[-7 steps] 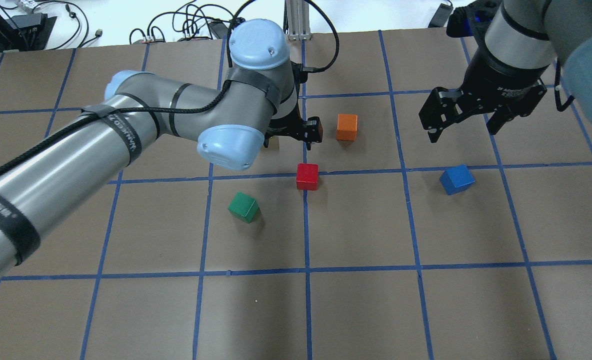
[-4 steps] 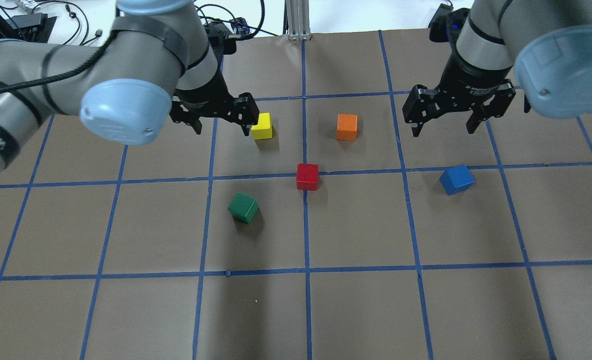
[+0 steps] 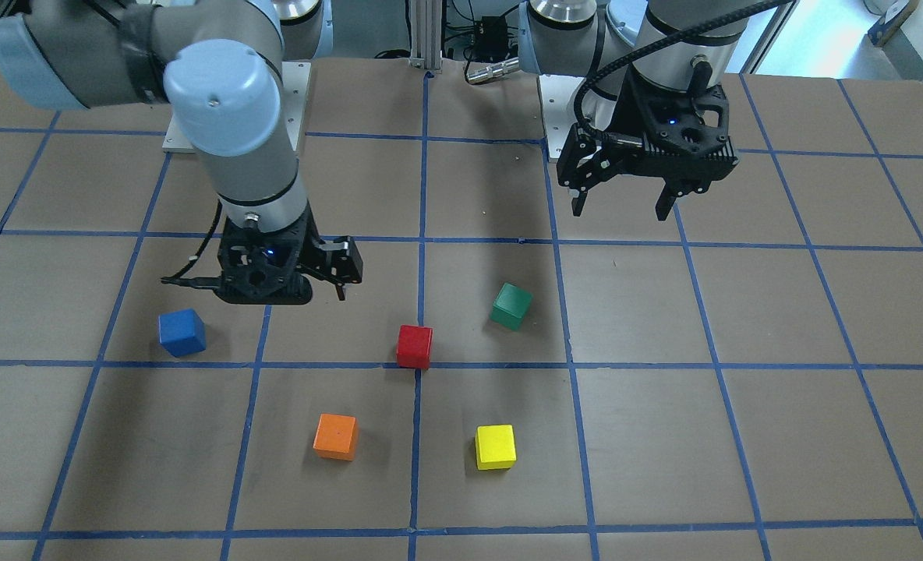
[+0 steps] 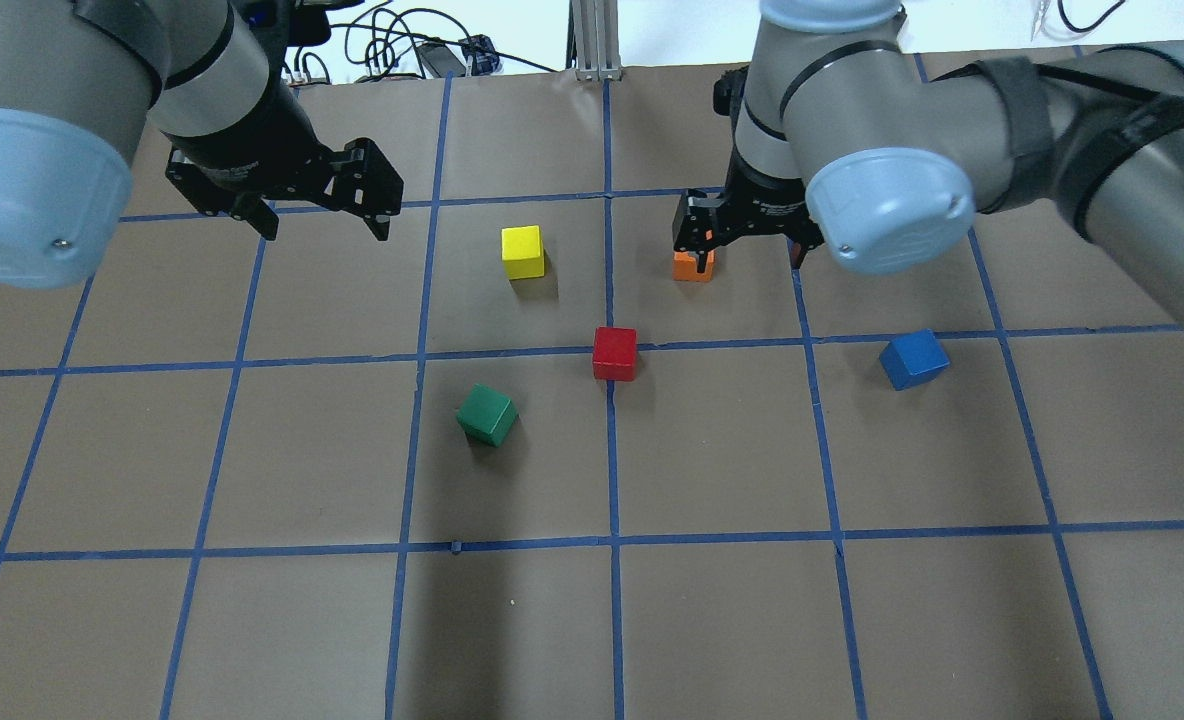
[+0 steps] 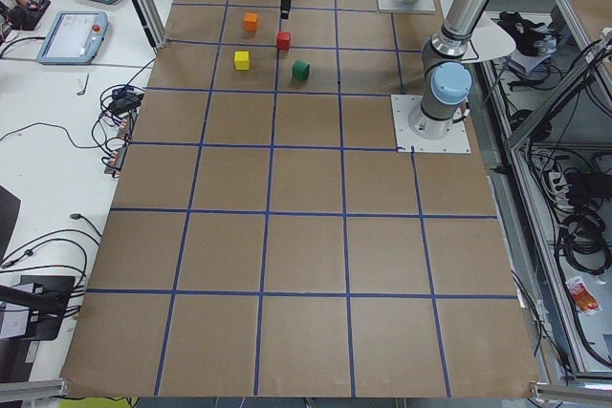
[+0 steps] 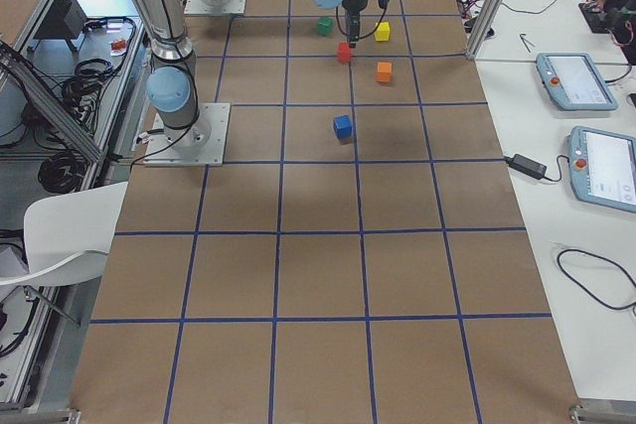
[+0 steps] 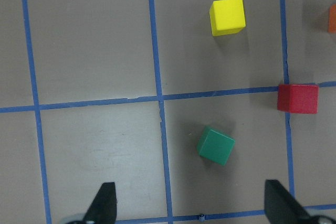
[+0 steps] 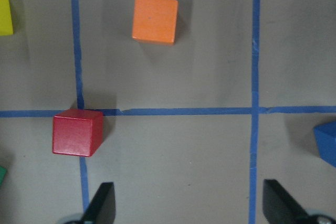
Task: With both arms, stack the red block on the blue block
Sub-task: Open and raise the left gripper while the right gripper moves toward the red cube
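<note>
My right gripper is going to close on the sides of the red block [image 3: 414, 347] [image 8: 77, 134] that face the green block and the blue block.
The red block [image 4: 615, 353] sits at the table's middle on a blue tape crossing; it also shows in the front view [image 3: 414, 346] and in both wrist views [image 7: 297, 98] [image 8: 77, 132]. The blue block [image 4: 913, 359] lies to its right, turned slightly, and shows in the front view [image 3: 182, 332]. My right gripper [image 4: 747, 252] is open and empty, hovering above the table by the orange block, between red and blue. My left gripper [image 4: 320, 222] is open and empty, hovering at the far left, away from all blocks.
An orange block [image 4: 694, 266] is partly hidden under my right gripper. A yellow block [image 4: 523, 252] stands behind the red one and a green block [image 4: 487, 414] in front-left of it. Blue tape lines grid the brown table [image 4: 712, 620].
My left arm has swung left, away from the yellow block. My right arm has swung left from behind the blue block to over the orange block. Both grippers stay open.
</note>
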Motion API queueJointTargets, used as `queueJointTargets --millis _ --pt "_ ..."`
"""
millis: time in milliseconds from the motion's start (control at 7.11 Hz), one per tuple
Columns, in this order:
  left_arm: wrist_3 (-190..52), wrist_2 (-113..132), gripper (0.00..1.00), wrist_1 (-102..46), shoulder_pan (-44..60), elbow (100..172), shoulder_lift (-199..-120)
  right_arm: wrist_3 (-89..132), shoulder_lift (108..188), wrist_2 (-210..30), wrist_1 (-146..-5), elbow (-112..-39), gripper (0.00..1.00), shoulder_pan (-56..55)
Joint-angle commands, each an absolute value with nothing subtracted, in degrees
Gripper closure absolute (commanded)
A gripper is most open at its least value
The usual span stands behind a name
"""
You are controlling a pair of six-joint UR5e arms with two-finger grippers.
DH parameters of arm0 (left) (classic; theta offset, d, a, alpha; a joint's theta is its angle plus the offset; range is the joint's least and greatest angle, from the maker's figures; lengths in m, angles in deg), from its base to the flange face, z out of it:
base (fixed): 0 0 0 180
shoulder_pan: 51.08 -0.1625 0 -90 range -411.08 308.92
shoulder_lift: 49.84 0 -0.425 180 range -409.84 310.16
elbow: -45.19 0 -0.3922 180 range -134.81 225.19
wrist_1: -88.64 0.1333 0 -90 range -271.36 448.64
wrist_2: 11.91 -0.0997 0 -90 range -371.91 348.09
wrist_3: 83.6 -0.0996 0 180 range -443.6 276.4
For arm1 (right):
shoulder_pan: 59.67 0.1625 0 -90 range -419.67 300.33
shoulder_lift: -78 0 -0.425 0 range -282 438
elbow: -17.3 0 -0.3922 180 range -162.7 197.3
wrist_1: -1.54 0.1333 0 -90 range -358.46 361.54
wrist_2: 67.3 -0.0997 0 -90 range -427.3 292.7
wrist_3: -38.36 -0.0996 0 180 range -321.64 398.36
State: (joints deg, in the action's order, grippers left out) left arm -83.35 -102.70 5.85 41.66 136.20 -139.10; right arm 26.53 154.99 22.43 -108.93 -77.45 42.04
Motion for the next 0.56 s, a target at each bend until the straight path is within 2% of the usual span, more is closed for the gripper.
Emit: queueJointTargets --millis 0,422 --pt "-83.3 -102.4 0.0 0.3 40.2 129.6 -141.7 23.7 151.2 22.4 -113.0 -77.4 0.0 46.2" --pt "-83.3 -102.8 0.0 -1.1 40.0 128.1 -142.6 20.6 146.3 22.3 -117.0 -77.5 0.0 50.6"
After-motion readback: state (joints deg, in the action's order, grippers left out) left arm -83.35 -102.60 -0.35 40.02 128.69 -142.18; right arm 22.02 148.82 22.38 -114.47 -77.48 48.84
